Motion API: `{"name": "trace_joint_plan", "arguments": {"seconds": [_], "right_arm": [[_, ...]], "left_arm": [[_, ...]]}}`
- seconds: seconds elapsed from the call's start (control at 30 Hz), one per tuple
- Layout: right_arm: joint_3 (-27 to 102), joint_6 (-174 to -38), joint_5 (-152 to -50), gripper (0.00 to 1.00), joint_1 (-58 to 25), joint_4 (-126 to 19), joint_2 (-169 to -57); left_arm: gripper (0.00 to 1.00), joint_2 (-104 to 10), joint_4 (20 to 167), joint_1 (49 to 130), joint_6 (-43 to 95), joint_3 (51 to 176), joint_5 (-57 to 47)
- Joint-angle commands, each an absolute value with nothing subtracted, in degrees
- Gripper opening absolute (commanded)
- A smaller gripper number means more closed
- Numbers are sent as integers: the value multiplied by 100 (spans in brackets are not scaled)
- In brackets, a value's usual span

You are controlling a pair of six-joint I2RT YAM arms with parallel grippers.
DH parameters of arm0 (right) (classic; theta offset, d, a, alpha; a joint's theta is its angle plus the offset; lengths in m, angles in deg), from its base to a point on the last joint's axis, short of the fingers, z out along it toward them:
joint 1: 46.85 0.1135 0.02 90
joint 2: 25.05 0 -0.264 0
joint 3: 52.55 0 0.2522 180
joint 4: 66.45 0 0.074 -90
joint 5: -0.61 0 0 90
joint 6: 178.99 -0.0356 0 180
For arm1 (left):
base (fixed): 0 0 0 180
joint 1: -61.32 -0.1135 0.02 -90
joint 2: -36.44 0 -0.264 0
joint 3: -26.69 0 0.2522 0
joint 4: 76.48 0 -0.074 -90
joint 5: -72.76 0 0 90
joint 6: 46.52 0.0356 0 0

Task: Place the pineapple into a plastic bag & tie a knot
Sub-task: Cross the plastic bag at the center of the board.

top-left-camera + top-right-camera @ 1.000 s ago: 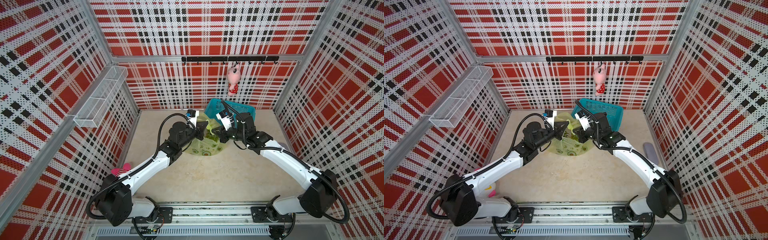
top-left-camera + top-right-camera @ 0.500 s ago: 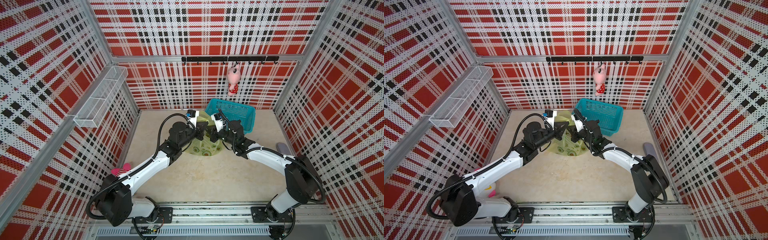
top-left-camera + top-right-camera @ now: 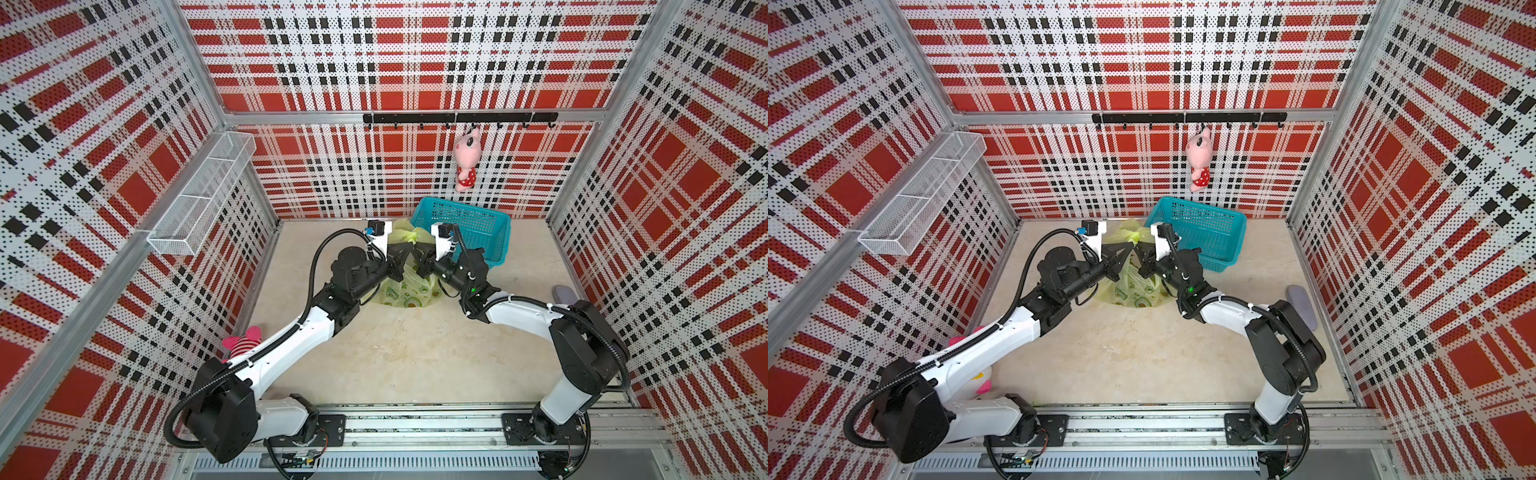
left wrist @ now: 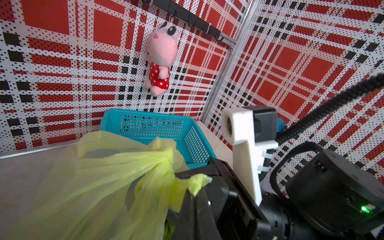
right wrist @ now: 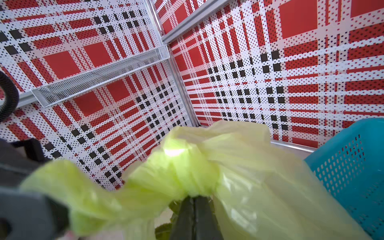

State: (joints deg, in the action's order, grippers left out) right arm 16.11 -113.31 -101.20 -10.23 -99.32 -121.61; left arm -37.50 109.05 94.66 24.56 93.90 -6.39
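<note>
The robot's left gripper pinches just the tip of the end of the plastic piece, so next the left gripper opens and takes the bunched plastic nearer the knot (image 3: 411,237).
The yellow-green plastic bag (image 3: 409,286) with avocado prints stands on the floor at the back, in front of the basket. Its handle strips are bunched into a knot (image 5: 187,172) at the top, seen small in both top views (image 3: 1133,237). My left gripper (image 4: 195,192) is shut on a strip end by the knot. My right gripper (image 5: 194,198) is shut on the plastic just under the knot. The two grippers meet tip to tip over the bag (image 3: 409,250) (image 3: 419,254). The pineapple is hidden inside the bag; only dark green leaf bits (image 4: 168,228) show below the jaws.
A teal mesh basket (image 3: 469,232) stands right behind the bag. A pink plush (image 3: 466,160) hangs from the hook rail on the back wall. A wire shelf (image 3: 203,183) sits on the left wall. A striped plush (image 3: 243,340) lies left, a grey pad (image 3: 565,295) right.
My right gripper has moved left toward the left gripper, and its arm has folded at the elbow. The left arm has moved slightly left. The bag top is drawn closer together.
</note>
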Motion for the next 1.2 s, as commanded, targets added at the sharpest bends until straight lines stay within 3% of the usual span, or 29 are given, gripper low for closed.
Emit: {"name": "trace_joint_plan", "arguments": {"seconds": [0.0, 0.4, 0.7, 1.17], "right_arm": [[1387, -11394, -9949, 0, -926, -10137, -12237], [1737, -11271, -9775, 0, -715, -9970, -12618], [2579, -11693, -8886, 0, -861, -10378, -13080], [2320, -11762, -9227, 0, -774, -10312, -13197]], "left_arm": [[0, -3545, 11138, 9428, 2432, 9348, -714], [0, -3474, 11199, 9402, 2374, 9258, -607], [0, -3155, 11199, 9394, 2290, 8959, -663], [0, -2737, 11227, 9155, 2053, 8567, -583]]}}
